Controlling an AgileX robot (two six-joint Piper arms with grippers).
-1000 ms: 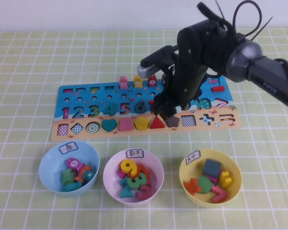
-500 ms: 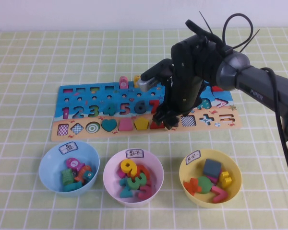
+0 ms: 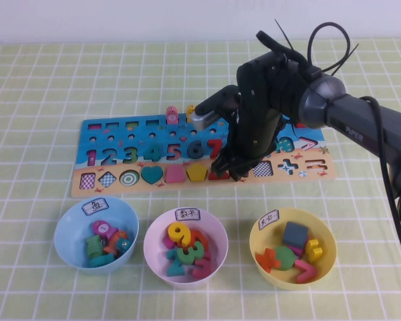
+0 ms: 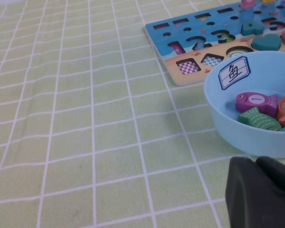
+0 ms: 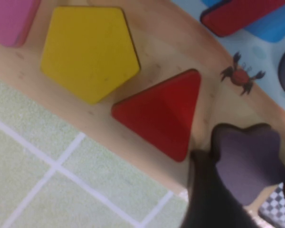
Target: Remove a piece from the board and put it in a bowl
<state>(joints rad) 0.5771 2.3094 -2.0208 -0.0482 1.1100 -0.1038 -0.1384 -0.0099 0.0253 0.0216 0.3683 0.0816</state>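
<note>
My right gripper is going to let go of the dusky purple star, which still lies in its slot, in the pale yellow bowl point(image 3: 291, 272), against the pink piece.
The dusky purple star point(image 5: 249, 159) lies in its slot on the tan strip of the blue board point(image 3: 120, 134), beside the red triangle point(image 5: 161, 111). My right gripper point(image 3: 235, 170) is down on the board closed on the star and hides it in the high view. In the right wrist view the gripper point(image 5: 247, 185) is closed on the star, one finger point(image 5: 204, 194) against each side. The pale yellow bowl point(image 3: 260, 231) stands in front of the board at the right. My left gripper point(image 4: 256, 164) is shut and empty, low beside the light blue bowl point(image 4: 218, 109).
A pink bowl point(image 3: 154, 234) of number pieces and the light blue bowl point(image 3: 63, 224) of fish pieces stand left of the yellow bowl, which holds several shape pieces. A yellow pentagon point(image 5: 88, 50) sits left of the triangle. Green checked cloth point(image 3: 40, 80) covers the table.
My right gripper has come down and slightly left onto the board, from above the star to closed on it. The star now is hidden in the high view. The left arm has not moved.
</note>
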